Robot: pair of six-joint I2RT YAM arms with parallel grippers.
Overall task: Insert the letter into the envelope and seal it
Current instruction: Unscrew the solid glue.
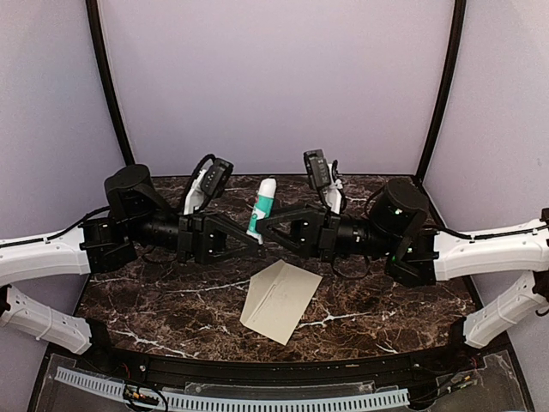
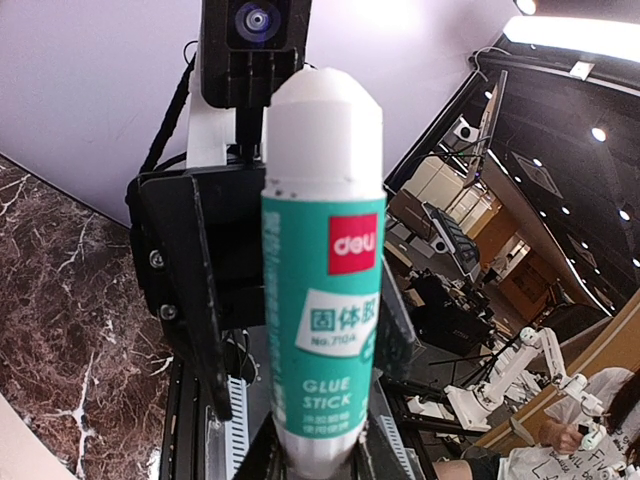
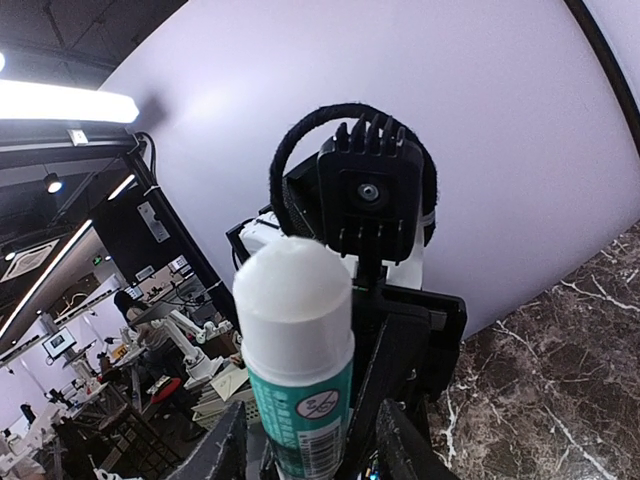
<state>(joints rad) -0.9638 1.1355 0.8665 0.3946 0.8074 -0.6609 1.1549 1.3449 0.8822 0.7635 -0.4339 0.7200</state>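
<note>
My left gripper needs to take the glue stick near its white top [image 1: 266,194], as it holds the stick by its lower end, to free that end of the stick for my right gripper.
The cream-beige envelope [image 1: 280,300] lies flat on the dark marble table [image 1: 154,309], in front of both grippers and apart from them. No white letter shows in any view. The two grippers meet above the table's middle around an upright teal and white glue stick [image 1: 262,209]. My left gripper [image 1: 250,238] is shut on the stick's lower end [image 2: 318,330], with its fingertips [image 2: 268,462] pressed against it. My right gripper [image 1: 268,227] is open, its fingers [image 3: 218,448] standing either side of the stick [image 3: 298,350] with small gaps.
The black rail [image 1: 257,369] runs along the table's near edge. Lilac walls close the back and sides. Both forearms stretch in from left and right over the table's middle.
</note>
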